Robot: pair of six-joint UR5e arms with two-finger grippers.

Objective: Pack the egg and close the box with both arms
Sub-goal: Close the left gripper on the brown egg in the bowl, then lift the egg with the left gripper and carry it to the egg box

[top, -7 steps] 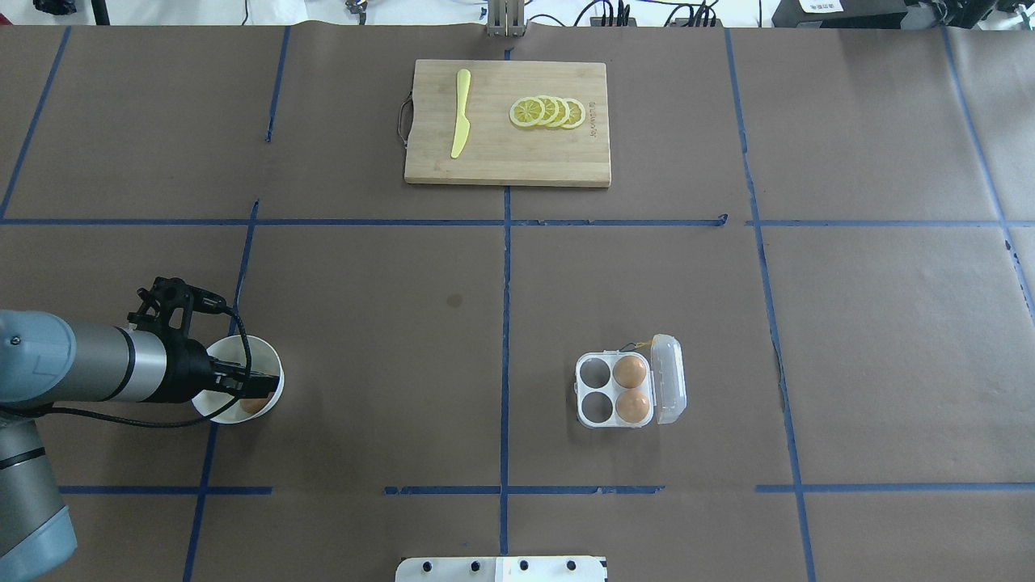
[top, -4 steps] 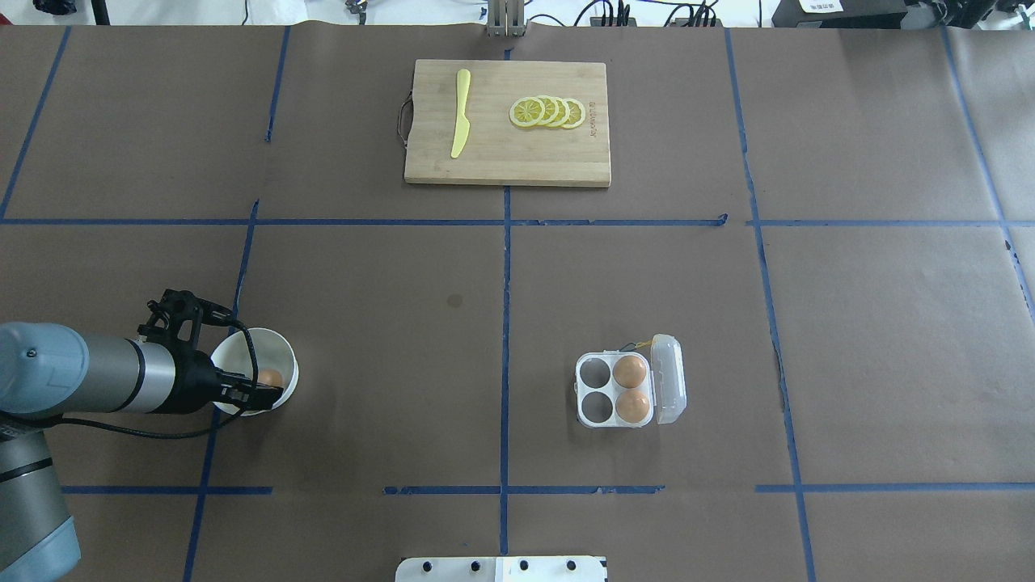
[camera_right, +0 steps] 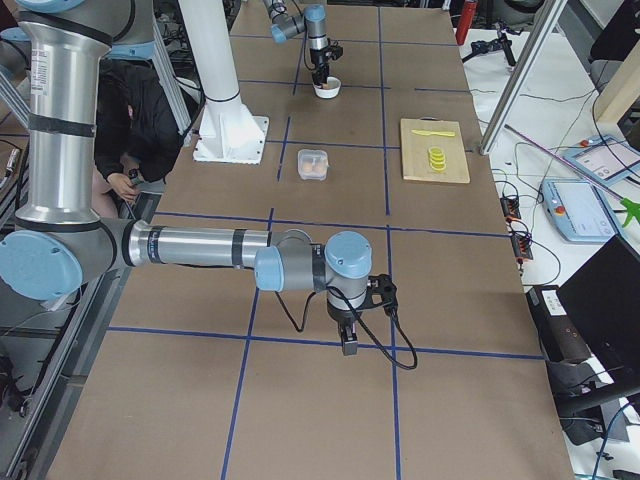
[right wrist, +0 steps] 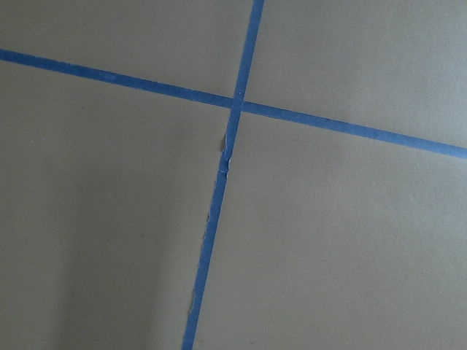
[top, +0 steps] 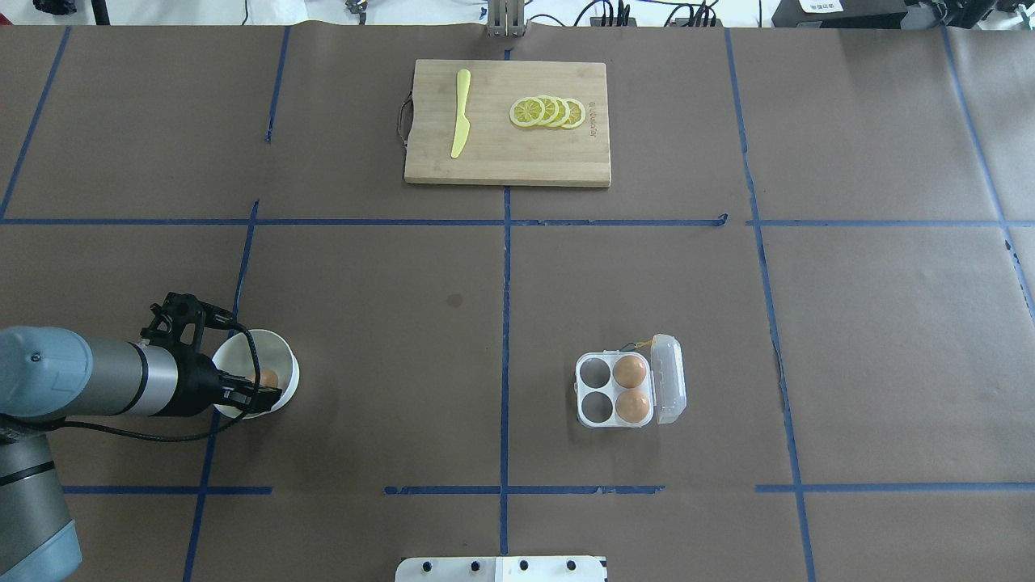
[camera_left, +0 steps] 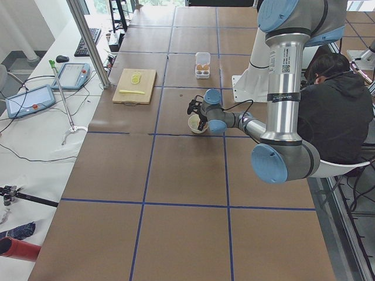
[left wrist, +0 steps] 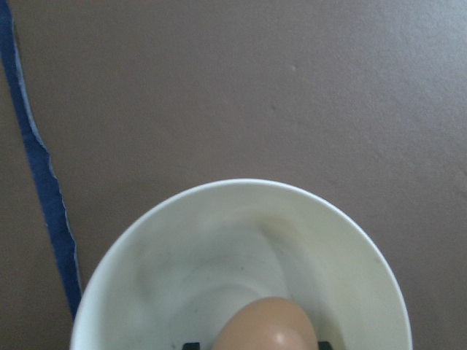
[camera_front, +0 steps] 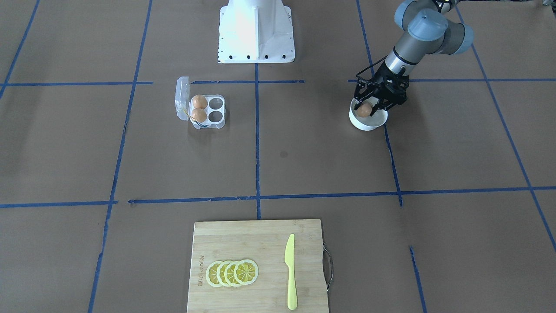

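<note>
I will open my left gripper and let go of the egg in the clear box's bare cell nearer the white pedestal (camera_front: 214, 102).
My left gripper (top: 263, 390) hangs over a white bowl (top: 279, 356) at the table's near left and is shut on an orange-brown egg (top: 268, 377). The front view shows the egg (camera_front: 365, 109) between the black fingers, inside the bowl (camera_front: 369, 124). In the left wrist view the egg (left wrist: 266, 327) sits at the bottom edge, inside the bowl (left wrist: 219, 240). The clear box (top: 579, 390) stands right of centre, its lid (top: 671, 380) open to the right. Two eggs (top: 631, 371) (top: 631, 406) fill the cells by the hinge; the two left cells are bare. My right gripper (camera_right: 347, 345) shows only in the right side view, so I cannot tell whether it is open or shut.
A wooden cutting board (top: 507, 162) with a yellow knife (top: 460, 113) and lemon slices (top: 547, 111) lies at the far middle. The white pedestal (camera_front: 256, 30) stands at the robot's edge. A seated person (camera_left: 334, 105) is behind the robot.
My left gripper has come up a little with the egg, which now shows higher in the bowl. The bowl has shifted slightly right and away. The box has not moved.
</note>
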